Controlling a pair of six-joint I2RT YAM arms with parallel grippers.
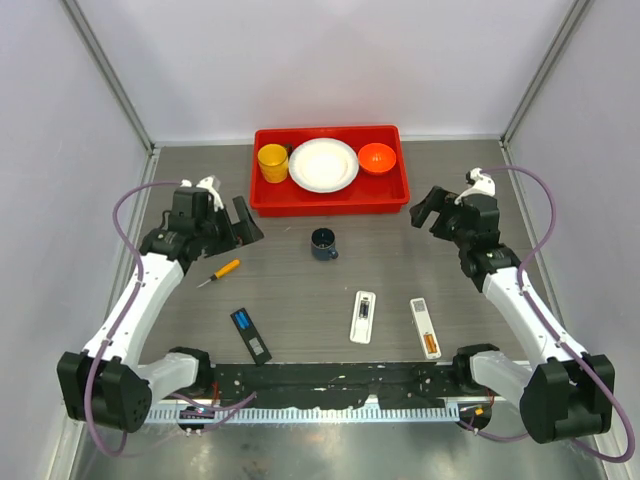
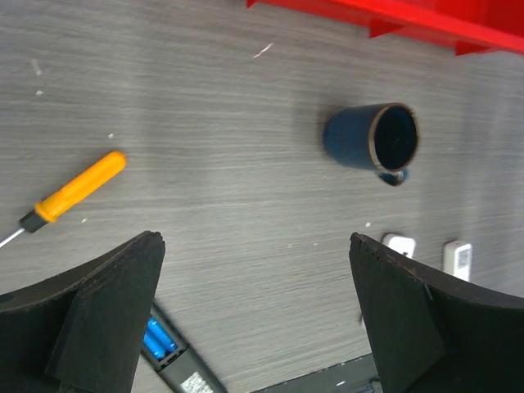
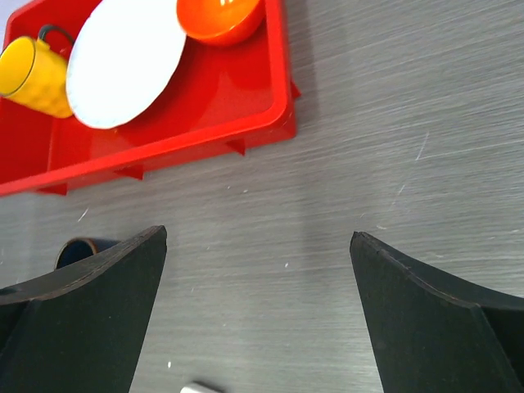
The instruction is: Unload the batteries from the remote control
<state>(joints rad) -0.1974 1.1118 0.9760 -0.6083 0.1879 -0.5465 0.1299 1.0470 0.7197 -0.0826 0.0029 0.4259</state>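
Observation:
Next, my left gripper will go to the screwdriver's orange handle [image 1: 228,269] [image 2: 86,185] and close there, because the screwdriver can pry the batteries out.
A black remote [image 1: 251,335] lies face down at the front left with its compartment open and bright blue batteries [image 1: 243,322] inside. In the left wrist view the batteries [image 2: 160,338] show in the remote [image 2: 182,368] beside my left finger. A white remote [image 1: 363,317] lies mid-front with dark batteries [image 1: 364,310] in its open slot. A second white remote [image 1: 425,328] lies to its right. My left gripper [image 1: 241,222] [image 2: 254,239] is open and empty above the table. My right gripper [image 1: 427,209] [image 3: 258,233] is open and empty near the tray's right end.
An orange-handled screwdriver [image 1: 222,272] [image 2: 78,187] lies left of centre. A dark blue mug [image 1: 324,243] [image 2: 372,139] stands in the middle. A red tray [image 1: 262,198] [image 3: 274,82] at the back holds a yellow cup [image 1: 272,162], a white plate [image 1: 323,164] and an orange bowl [image 1: 377,157].

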